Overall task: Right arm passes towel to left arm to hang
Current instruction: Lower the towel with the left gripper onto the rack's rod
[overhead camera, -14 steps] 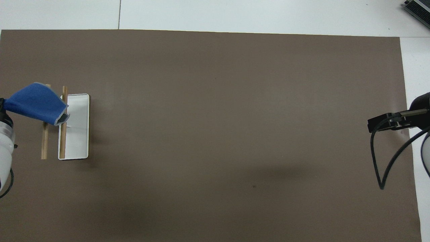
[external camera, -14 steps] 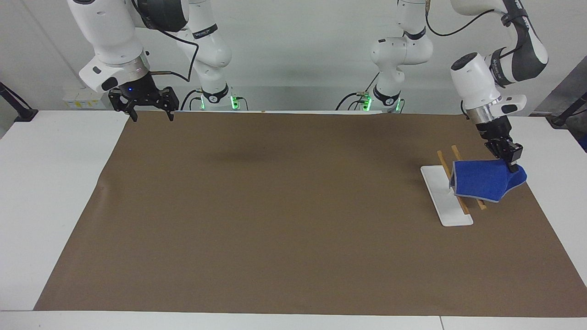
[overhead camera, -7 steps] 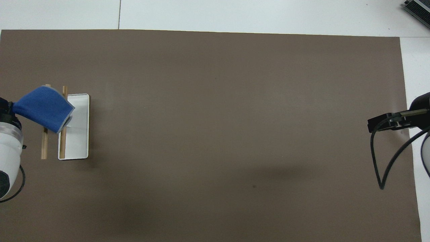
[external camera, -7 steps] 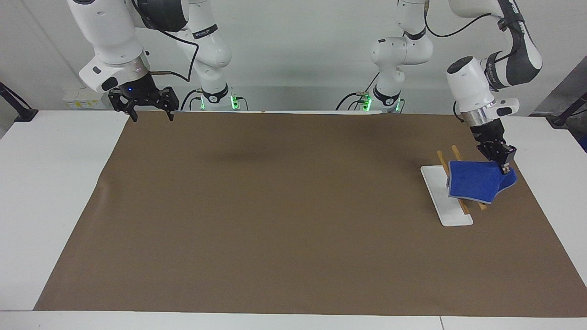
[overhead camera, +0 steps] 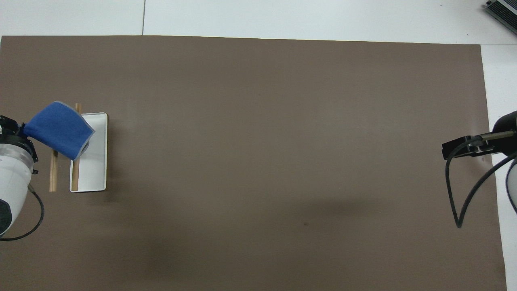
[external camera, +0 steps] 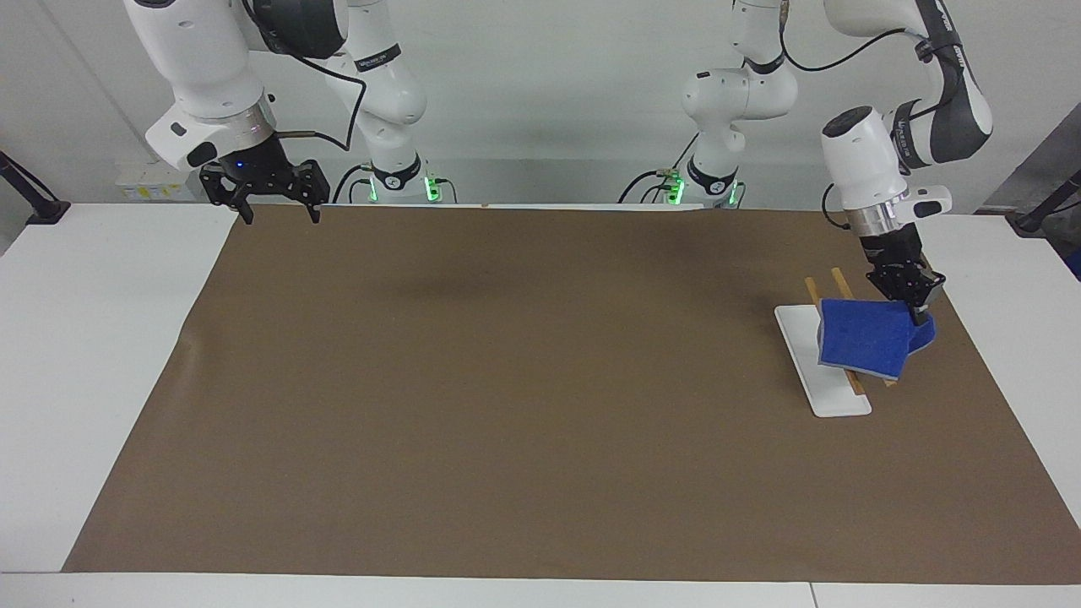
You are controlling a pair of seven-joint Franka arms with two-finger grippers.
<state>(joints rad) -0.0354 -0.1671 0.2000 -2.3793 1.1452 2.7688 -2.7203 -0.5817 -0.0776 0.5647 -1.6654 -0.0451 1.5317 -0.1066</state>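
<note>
Next, my left gripper lets go of the bright-blue towel over the farther part of the rack's wooden bars [overhead camera: 79, 124].
The bright-blue towel [external camera: 866, 342] hangs from my left gripper [external camera: 916, 311], which is shut on one end of it. The towel lies across the two wooden bars [external camera: 811, 291] of the rack, above its white base [external camera: 832, 393]. I cannot tell whether the cloth rests on the bars. In the overhead view the towel [overhead camera: 58, 129] covers the farther part of the bars [overhead camera: 53, 173] and a corner of the base [overhead camera: 95, 161], with my left gripper [overhead camera: 20, 131] beside it. My right gripper [external camera: 277, 211] is open and empty, waiting over the middle of the mat's edge at the right arm's end.
A brown mat [external camera: 524, 380] covers most of the white table [external camera: 101, 338]. The right gripper and its cable [overhead camera: 460, 147] show at the edge of the overhead view.
My left gripper has carried the towel a little toward the right arm's end, further across the rack's bars and base. The right arm has not moved.
</note>
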